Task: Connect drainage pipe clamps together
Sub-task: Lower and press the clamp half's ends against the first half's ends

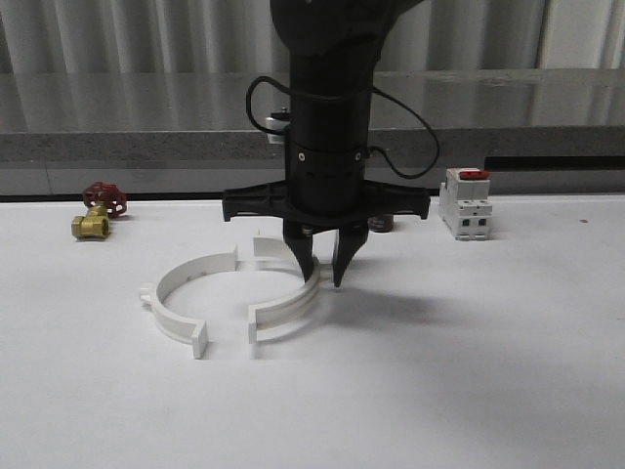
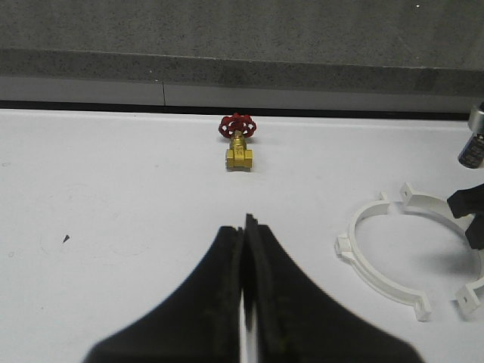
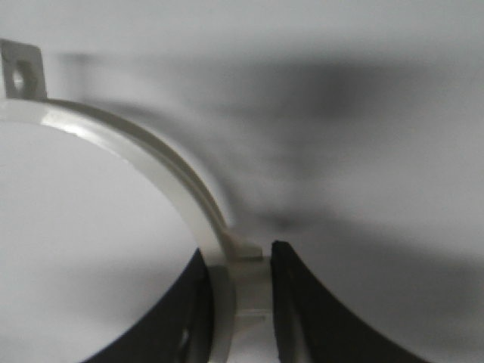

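The robot's right gripper will release its clamp on the white table, tight [image 1: 266, 296] against the end tabs of the free clamp, to close the ring.
Two white drainage pipe clamps lie on the white table [image 1: 469, 381] as facing half-rings with small gaps between their end tabs. The left clamp [image 1: 186, 274] [image 2: 378, 281] lies free. My right gripper [image 1: 325, 266] [image 3: 238, 253] comes straight down on the right clamp [image 1: 283, 311] [image 3: 151, 159]. It is shut on that clamp's band at its outer middle tab, one finger inside the arc and one outside. In the left wrist view my left gripper [image 2: 246, 223] hovers over bare table, shut with nothing in it, to the left of the clamps.
A brass valve with a red handwheel [image 1: 98, 213] [image 2: 238, 147] sits at the back left. A white boxy switch with a red top [image 1: 465, 203] stands at the back right. A grey ledge [image 1: 146, 147] runs along the table's far edge.
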Motion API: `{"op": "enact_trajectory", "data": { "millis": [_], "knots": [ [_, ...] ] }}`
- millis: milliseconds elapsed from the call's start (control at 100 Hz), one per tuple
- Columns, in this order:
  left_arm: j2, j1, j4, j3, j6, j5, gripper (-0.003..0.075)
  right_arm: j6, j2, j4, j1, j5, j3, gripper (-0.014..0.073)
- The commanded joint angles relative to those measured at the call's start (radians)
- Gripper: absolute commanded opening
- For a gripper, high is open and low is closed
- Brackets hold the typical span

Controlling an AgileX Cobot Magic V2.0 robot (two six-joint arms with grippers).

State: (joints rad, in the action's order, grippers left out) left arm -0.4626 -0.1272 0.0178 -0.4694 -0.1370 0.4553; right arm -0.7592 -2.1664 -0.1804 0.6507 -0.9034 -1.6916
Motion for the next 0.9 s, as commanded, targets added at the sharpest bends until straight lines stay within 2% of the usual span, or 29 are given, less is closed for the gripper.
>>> {"op": "enact_trajectory", "data": {
  "millis": [0, 770, 890],
  "knots": [
    [-0.003, 0.003, 0.002, -0.026, -0.001, -0.072, -0.0020, -0.010, 0.049, -0.022, 0.011, 0.012, -0.029, -0.0032],
    [-0.003, 0.003, 0.002, -0.026, -0.001, -0.072, -0.0020, -0.027, 0.008, 0.077, 0.014, 0.084, -0.032, -0.0032],
    [-0.003, 0.003, 0.002, -0.026, -0.001, -0.072, -0.0020, -0.027, 0.008, 0.083, 0.014, 0.084, -0.032, 0.0002]
  ]
}}
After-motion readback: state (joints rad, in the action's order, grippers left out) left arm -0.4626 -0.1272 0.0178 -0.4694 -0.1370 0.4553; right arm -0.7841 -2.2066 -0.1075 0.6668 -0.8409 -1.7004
